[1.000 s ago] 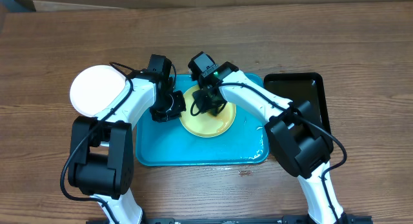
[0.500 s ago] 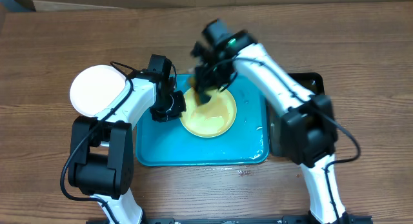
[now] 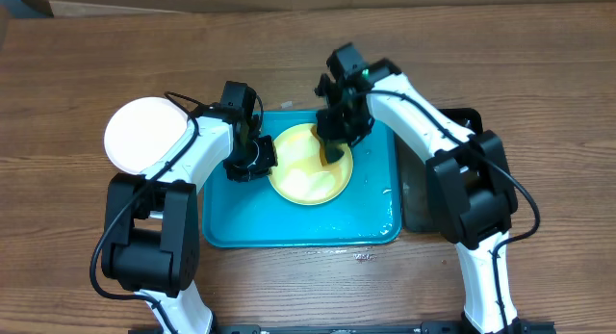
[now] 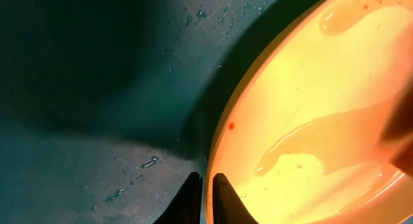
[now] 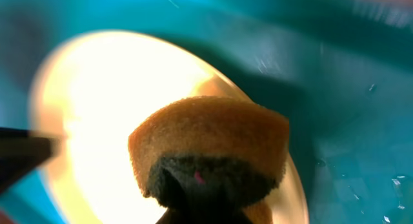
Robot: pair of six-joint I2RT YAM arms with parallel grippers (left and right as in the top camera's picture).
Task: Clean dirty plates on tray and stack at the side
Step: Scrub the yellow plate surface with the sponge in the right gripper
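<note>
Next, my right gripper lets go of the sponge near the middle of the black tray (image 3: 442, 161), slightly toward its far edge.
A pale yellow-green plate (image 3: 306, 170) lies on the turquoise tray (image 3: 289, 223). My left gripper (image 3: 258, 156) is shut on the plate's left rim; in the left wrist view the two fingers (image 4: 205, 193) pinch the wet, red-speckled rim (image 4: 222, 130). My right gripper (image 3: 334, 141) is shut on a brown-and-dark sponge (image 5: 210, 143) and holds it over the plate's right part (image 5: 97, 108). A white plate (image 3: 144, 134) sits on the table left of the tray. A third plate is not in view.
A black tray (image 3: 460, 132) lies right of the turquoise tray, partly under my right arm. Water drops dot the turquoise tray's floor (image 4: 129, 179). Bare wooden table (image 3: 539, 74) surrounds the trays.
My right gripper with the sponge has risen from near the plate's middle and moved toward its upper right. The left gripper has kept its hold on the rim.
</note>
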